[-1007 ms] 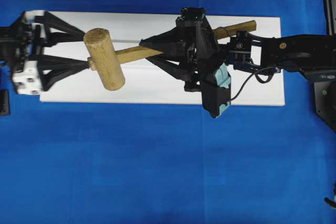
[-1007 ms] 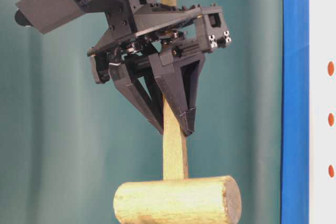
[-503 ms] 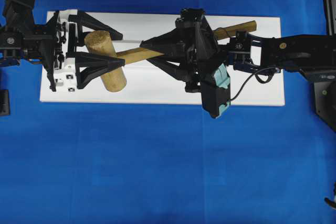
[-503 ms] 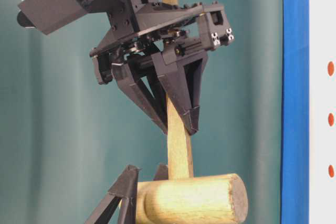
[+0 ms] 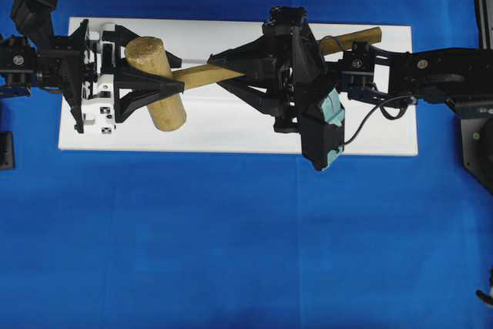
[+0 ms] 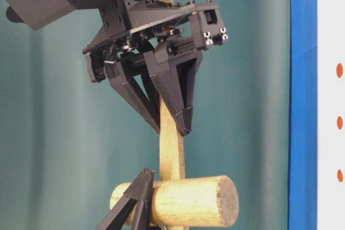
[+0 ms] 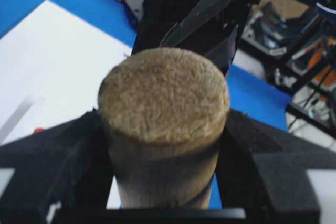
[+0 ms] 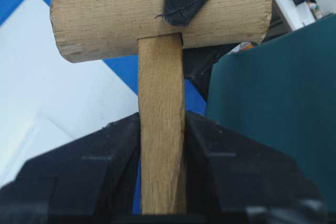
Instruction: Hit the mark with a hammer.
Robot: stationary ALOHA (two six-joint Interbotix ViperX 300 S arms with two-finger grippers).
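Observation:
Next, my right gripper lets go and grabs the handle's flat sides [image 5: 203, 75] once my left gripper turns the hammer's head upright, because it now grips the hammer handle's edges and the head is slanted.
The hammer [image 5: 166, 109] is a light wooden mallet held above the white board [image 5: 231, 117], head to the left and handle running right. My left gripper [image 5: 166, 75] is shut on the thick head [image 7: 163, 93], with a black finger pressed against each side. My right gripper [image 5: 219, 73] is shut on the flat handle [image 8: 160, 93] a little behind the head. In the table-level view the handle runs up the picture, with the right gripper [image 6: 171, 127] above the head [image 6: 194, 200]. Red marks show on the board, one as a small spot [image 7: 38, 129] beside my left finger in the left wrist view and three in a row from table level.
Blue cloth [image 5: 231, 252] covers the table around the board. A black stand [image 5: 481, 144] sits at the right edge. A teal backdrop [image 6: 54, 133] hangs behind the arms, and the white board with its red dots [image 6: 339, 70] shows sideways at the right of the table-level view.
My left gripper came in from the left edge, straddled the hammer head and closed its fingers onto it. The right gripper kept its grip on the handle and shifted slightly.

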